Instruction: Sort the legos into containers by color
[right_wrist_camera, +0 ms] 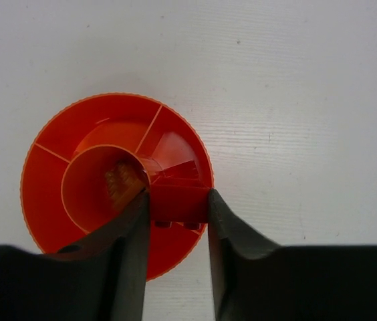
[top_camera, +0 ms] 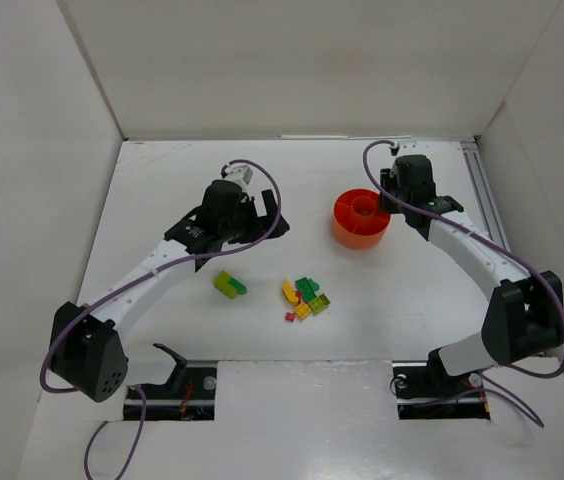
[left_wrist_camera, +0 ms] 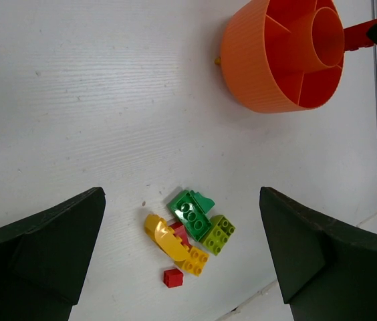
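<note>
Next, I open my right gripper to let go of the red lego in the orange dish's outer compartment (top_camera: pixel 381 213) (right_wrist_camera: pixel 183 171), beside the central cup.
The round orange dish (top_camera: pixel 360 218) stands at the back right of the table; it also shows in the left wrist view (left_wrist_camera: pixel 279 57) and the right wrist view (right_wrist_camera: pixel 75 167). My right gripper (top_camera: pixel 394 188) is shut on a red lego (right_wrist_camera: pixel 178 202) and holds it over the dish's rim, above a compartment. A brownish brick (right_wrist_camera: pixel 123 179) lies in the central cup. A pile of legos (top_camera: pixel 305 297), green, lime, yellow and red, lies mid-table; it also shows in the left wrist view (left_wrist_camera: pixel 188 231). A lime and green pair (top_camera: pixel 228 285) lies to its left. My left gripper (top_camera: pixel 260 213) is open and empty above the table.
White walls enclose the table on three sides. A metal rail (top_camera: pixel 482 190) runs along the right edge. The arm bases (top_camera: pixel 177 385) sit at the near edge.
</note>
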You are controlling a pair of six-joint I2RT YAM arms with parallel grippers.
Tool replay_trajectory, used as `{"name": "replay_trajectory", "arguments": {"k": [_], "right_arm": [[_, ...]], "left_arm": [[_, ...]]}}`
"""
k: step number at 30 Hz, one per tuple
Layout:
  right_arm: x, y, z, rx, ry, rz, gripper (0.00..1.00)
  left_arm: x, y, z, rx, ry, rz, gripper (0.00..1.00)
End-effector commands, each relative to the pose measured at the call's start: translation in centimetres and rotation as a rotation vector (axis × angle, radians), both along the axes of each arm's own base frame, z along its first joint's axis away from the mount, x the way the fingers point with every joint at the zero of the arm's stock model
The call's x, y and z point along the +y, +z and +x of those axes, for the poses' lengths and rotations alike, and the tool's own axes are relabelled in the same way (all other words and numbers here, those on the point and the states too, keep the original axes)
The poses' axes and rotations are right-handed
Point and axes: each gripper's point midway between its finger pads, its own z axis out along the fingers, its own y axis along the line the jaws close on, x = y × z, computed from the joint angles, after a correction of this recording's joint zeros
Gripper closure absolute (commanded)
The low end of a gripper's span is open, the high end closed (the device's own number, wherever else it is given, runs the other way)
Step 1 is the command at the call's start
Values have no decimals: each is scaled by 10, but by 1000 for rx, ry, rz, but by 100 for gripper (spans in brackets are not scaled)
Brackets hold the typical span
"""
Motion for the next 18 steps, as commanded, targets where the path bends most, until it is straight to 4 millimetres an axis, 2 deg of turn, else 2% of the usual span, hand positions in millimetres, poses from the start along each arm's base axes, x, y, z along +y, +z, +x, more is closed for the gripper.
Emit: {"name": "replay_trajectory", "arguments": {"k": [1, 2, 10, 12, 18], "right_arm": [[0, 23, 6, -77, -4, 27, 77], [-2, 23, 6, -78, -11, 22, 80], [-8, 37, 16, -124, -55, 6, 82], [-6, 37, 16, -122, -43, 13, 87], [-11, 43, 20, -151, -90, 21, 88]], "left_arm": [[1, 15, -3, -47, -9, -21, 0], [1, 15, -3, -47, -9, -21, 0], [1, 15, -3, -47, -9, -21, 0], [1, 15, -3, -47, -9, -21, 0], [1, 11, -3, -38, -9, -15, 0]]}}
